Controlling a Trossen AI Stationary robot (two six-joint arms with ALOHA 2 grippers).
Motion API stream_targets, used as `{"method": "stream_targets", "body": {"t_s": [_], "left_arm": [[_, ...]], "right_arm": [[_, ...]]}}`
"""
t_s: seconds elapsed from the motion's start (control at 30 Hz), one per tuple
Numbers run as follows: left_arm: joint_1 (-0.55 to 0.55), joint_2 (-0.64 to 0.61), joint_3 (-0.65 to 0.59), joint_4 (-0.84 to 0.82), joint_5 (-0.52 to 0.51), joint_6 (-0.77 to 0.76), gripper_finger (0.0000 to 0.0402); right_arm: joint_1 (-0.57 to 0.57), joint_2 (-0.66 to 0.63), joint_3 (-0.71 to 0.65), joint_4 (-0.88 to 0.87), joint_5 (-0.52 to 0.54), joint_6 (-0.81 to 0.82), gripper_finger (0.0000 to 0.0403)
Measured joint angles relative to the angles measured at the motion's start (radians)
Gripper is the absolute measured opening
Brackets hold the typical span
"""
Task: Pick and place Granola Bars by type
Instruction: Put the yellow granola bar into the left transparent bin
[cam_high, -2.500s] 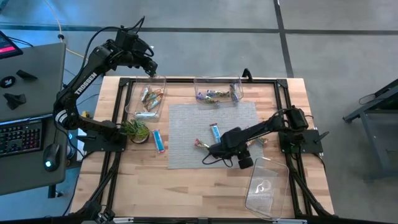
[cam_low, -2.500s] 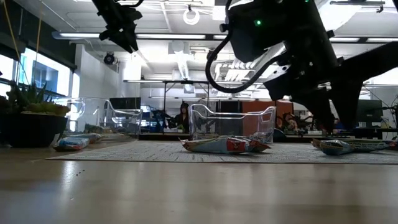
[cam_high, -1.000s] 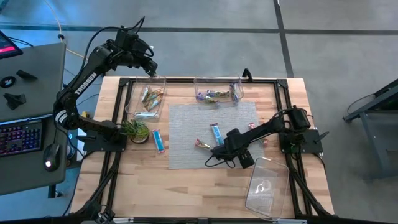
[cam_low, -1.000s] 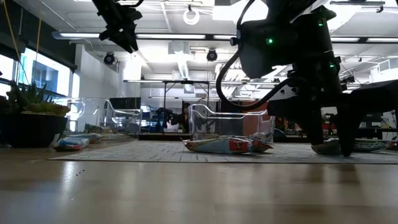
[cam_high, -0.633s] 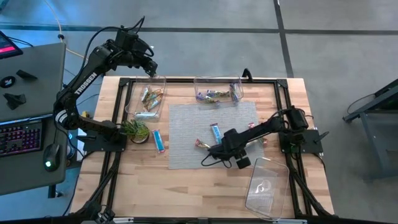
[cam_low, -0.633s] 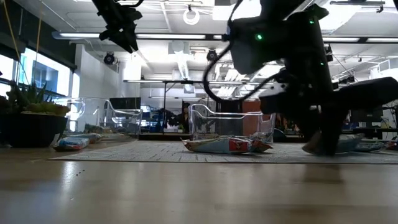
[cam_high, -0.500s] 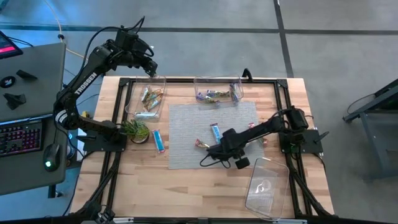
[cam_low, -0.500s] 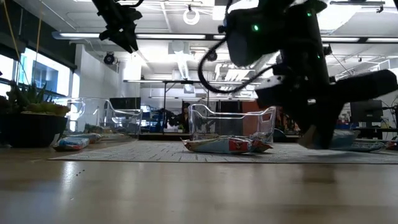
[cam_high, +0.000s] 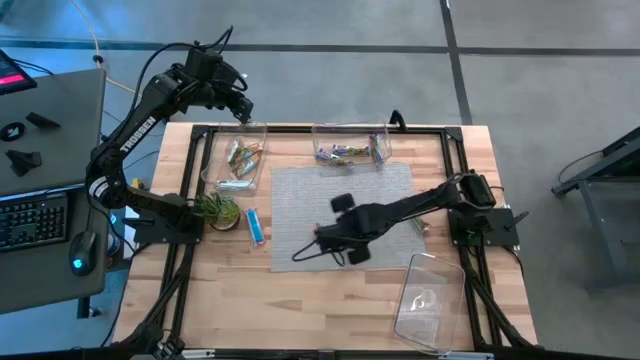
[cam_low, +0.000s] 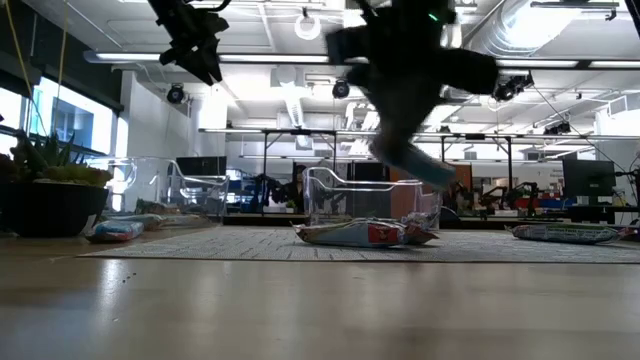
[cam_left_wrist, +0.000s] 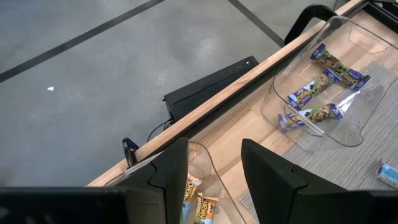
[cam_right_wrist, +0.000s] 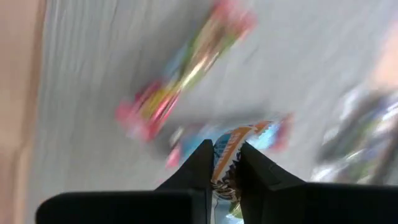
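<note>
Next, my right gripper lets the granola bar go so that it ends up among the orange-brown bars in the clear bin (cam_high: 245, 168) that stands behind the plant.
My right gripper (cam_high: 325, 236) hangs over the grey mat (cam_high: 300, 195), shut on a blue granola bar (cam_right_wrist: 227, 154) that shows blurred in the low view (cam_low: 425, 168). A red-and-green bar (cam_low: 365, 233) lies flat on the mat below it (cam_right_wrist: 186, 68). Another blue bar (cam_high: 256, 227) lies on the wood left of the mat. My left gripper (cam_left_wrist: 214, 171) stands open high above the far-left clear bin (cam_high: 240, 155), which holds orange-brown bars. The far-middle bin (cam_high: 350, 148) holds purple bars (cam_left_wrist: 323, 93). My right gripper pinches the blue bar between its two fingers, about mid-length (cam_right_wrist: 227, 149). The wrapper spreads out to either side of the fingers, which lie across it and slant down at it. The bar is lifted clear of the mat.
An empty clear bin (cam_high: 430, 295) sits at the near right corner. A small green plant (cam_high: 215, 208) stands by the left arm's base. One more bar lies at the mat's right edge (cam_low: 565, 233). A black frame runs round the table top.
My right gripper has shut on the blue bar that lay on the mat, lifted it clear and swung up and toward the table's left edge. The red-and-green bar has stayed on the mat.
</note>
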Motion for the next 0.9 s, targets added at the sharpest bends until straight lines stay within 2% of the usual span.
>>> {"method": "stream_targets", "body": {"t_s": [0.1, 0.2, 0.33, 0.43, 0.53, 0.6, 0.67, 0.8, 0.9], "left_arm": [[0.000, 0.000, 0.000, 0.000, 0.000, 0.000, 0.0145], [0.000, 0.000, 0.000, 0.000, 0.000, 0.000, 0.0145], [0.000, 0.000, 0.000, 0.000, 0.000, 0.000, 0.0145], [0.000, 0.000, 0.000, 0.000, 0.000, 0.000, 0.0145], [0.000, 0.000, 0.000, 0.000, 0.000, 0.000, 0.0145], [0.000, 0.000, 0.000, 0.000, 0.000, 0.000, 0.0145], [0.000, 0.000, 0.000, 0.000, 0.001, 0.000, 0.0145], [0.000, 0.000, 0.000, 0.017, -0.003, 0.008, 0.0145], [0.000, 0.000, 0.000, 0.038, -0.003, 0.009, 0.0145]], "right_arm": [[-0.016, -0.001, 0.051, 0.164, 0.084, -0.095, 0.0036], [-0.059, -0.002, 0.050, 0.510, 0.133, -0.202, 0.0032], [-0.148, -0.002, -0.030, 1.114, 0.011, -0.247, 0.0031], [-0.219, 0.011, -0.117, 1.580, -0.108, -0.138, 0.0035], [-0.278, 0.066, -0.163, 1.884, -0.140, 0.013, 0.0034], [-0.310, 0.119, -0.164, 1.973, -0.136, 0.065, 0.0032], [-0.334, 0.177, -0.132, 1.990, -0.100, 0.110, 0.0030], [-0.359, 0.304, -0.002, 1.989, -0.078, 0.233, 0.0030], [-0.369, 0.403, 0.116, 1.970, -0.113, 0.224, 0.0033]]}}
